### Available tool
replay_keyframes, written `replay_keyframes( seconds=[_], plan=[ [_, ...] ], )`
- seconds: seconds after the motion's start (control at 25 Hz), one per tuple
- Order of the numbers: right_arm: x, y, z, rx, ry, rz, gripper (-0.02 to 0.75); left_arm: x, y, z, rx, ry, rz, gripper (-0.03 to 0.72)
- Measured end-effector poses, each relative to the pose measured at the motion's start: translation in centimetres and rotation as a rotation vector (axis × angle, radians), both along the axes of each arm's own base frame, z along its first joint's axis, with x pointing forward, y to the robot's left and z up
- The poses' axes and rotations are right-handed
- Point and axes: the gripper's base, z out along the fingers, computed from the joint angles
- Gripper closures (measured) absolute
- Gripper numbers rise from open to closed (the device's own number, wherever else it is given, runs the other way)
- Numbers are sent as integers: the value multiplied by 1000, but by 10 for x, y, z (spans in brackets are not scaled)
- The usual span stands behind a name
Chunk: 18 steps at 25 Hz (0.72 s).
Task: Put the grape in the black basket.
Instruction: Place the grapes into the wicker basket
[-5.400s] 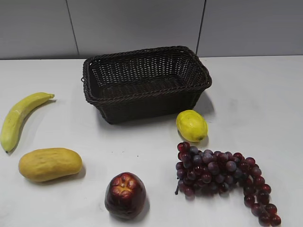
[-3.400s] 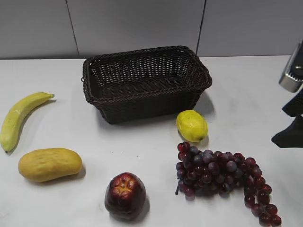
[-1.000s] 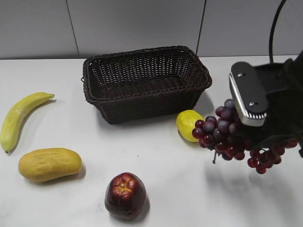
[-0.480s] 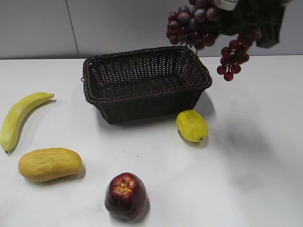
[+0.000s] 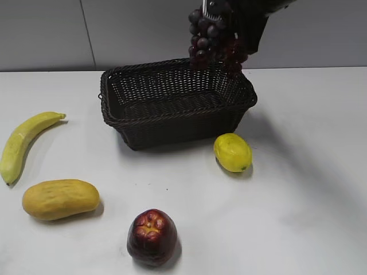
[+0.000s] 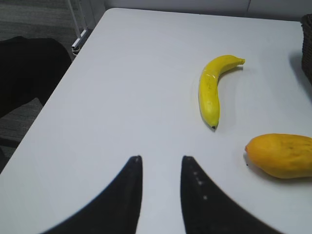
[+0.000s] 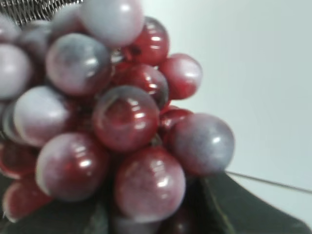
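Note:
Next, I open my right gripper to let go of the grape inside the black basket (image 5: pixel 188 90), close to the middle of the basket's back side.
My right gripper (image 5: pixel 232 23) is shut on the grape (image 5: pixel 211 43), a bunch of dark red-purple grapes. It holds the bunch in the air above the back right part of the black basket (image 5: pixel 172 123). The lowest grapes hang about level with the basket's far rim. In the right wrist view the grape (image 7: pixel 122 126) fills most of the frame and hides part of the fingers. My left gripper (image 6: pixel 160 160) is open and empty above bare table, out of the exterior view.
A lemon (image 5: pixel 232 152) lies in front of the basket's right corner. A dark red apple (image 5: pixel 151 236) is at the front. A mango (image 5: pixel 60 198) and a banana (image 5: pixel 26 143) lie at the left; both show in the left wrist view, the banana (image 6: pixel 212 90) and the mango (image 6: pixel 282 155).
My right gripper came in, took the grape off the table at the front right, lifted it and carried it left and back over the basket. The left arm has not come into view.

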Motion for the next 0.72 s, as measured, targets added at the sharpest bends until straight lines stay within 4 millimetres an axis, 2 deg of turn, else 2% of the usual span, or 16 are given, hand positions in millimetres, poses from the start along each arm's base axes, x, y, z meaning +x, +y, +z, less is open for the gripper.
replay_keyframes(
  seconds=[0.16,0.32,0.48,0.72],
  plan=[
    [17,9,-37,-12,9,0,480,0,0,0,0,0,0,471],
    [22,27,-66,-68,-24,59,480,0,0,0,0,0,0,471],
    [21,49,-89,-116,-71,130,480,0,0,0,0,0,0,471],
    [24,56,-111,-126,-79,146,480,0,0,0,0,0,0,471]
  ],
)
